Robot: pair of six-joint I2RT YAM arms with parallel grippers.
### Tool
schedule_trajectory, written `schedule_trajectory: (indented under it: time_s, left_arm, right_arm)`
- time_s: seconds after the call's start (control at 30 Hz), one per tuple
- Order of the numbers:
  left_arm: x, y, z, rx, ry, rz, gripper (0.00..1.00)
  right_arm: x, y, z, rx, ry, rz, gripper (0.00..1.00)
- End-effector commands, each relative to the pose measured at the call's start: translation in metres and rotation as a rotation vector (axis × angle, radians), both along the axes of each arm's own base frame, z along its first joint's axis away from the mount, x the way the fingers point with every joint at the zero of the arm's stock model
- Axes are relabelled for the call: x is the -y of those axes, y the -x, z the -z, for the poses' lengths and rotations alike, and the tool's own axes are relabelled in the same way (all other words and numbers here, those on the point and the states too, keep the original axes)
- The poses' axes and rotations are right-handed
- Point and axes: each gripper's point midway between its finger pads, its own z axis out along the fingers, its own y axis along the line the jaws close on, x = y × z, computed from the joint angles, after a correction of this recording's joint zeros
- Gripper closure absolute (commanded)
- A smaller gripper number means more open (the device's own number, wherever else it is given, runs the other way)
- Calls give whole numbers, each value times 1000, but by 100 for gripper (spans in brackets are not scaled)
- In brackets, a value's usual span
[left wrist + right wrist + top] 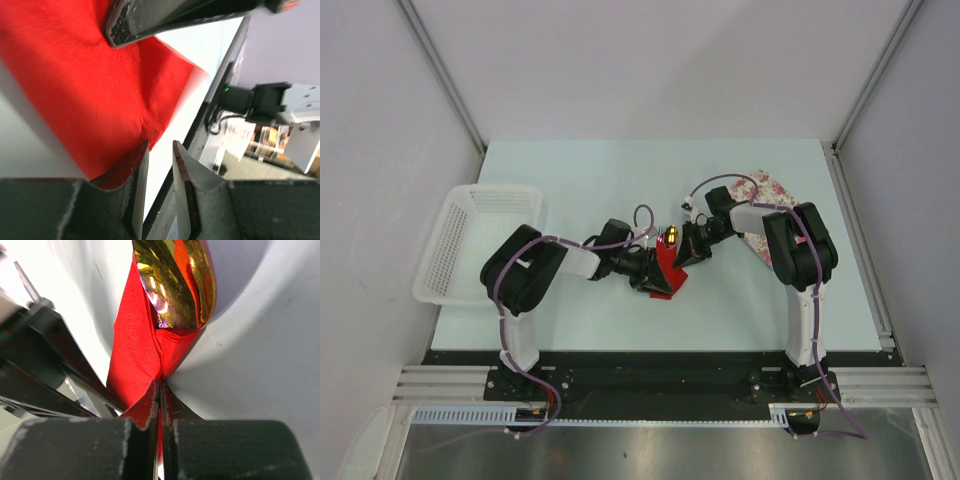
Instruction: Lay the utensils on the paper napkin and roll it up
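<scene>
The red paper napkin is outside the fingers of my left gripper, so I will open my left gripper wider, move it over and close it on the napkin's near fold [149,134].
The red paper napkin [667,274] lies bunched mid-table between both grippers. The spoon's gold bowl [671,236] sticks out of its far end; in the right wrist view the spoon [175,280] sits wrapped in the napkin's [135,355] folds. The fork is hidden. My right gripper [683,250] [160,385] is shut on a pinched fold of the napkin. My left gripper [656,270] [160,150] is slightly open with nothing between its jaws. The napkin [90,90] lies against the outside of its left finger.
A white mesh basket [480,240] stands at the table's left edge. A white cloth with pink floral print [772,190] lies at the back right, under the right arm. The two grippers are nearly touching.
</scene>
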Motion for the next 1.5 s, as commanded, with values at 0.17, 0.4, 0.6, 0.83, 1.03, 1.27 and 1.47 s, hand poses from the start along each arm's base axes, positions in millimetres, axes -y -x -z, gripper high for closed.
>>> schedule_trajectory:
  time_s: [0.17, 0.4, 0.6, 0.83, 1.03, 1.27, 1.47]
  left_arm:
    - [-3, 9, 30, -18, -124, 89, 65]
    - [8, -7, -63, 170, 211, 54, 65]
    - [6, -19, -46, 164, 148, 12, 71]
    - [-8, -8, 22, 9, -32, -12, 82]
    - [-15, -4, 42, -57, -95, -23, 94]
    - [-14, -4, 41, -47, -99, -19, 96]
    - [-14, -4, 41, -46, -97, -19, 95]
  right_arm:
    - [24, 2, 44, 6, 161, 10, 100]
    - [26, 2, 46, 16, 171, 6, 100]
    - [25, 1, 44, 26, 172, 8, 100]
    - [26, 2, 41, 22, 168, 12, 100]
    - [24, -10, 13, 42, 139, 59, 78]
    - [22, -28, -12, 89, 152, 123, 49]
    - [16, -21, 8, 57, 208, 100, 49]
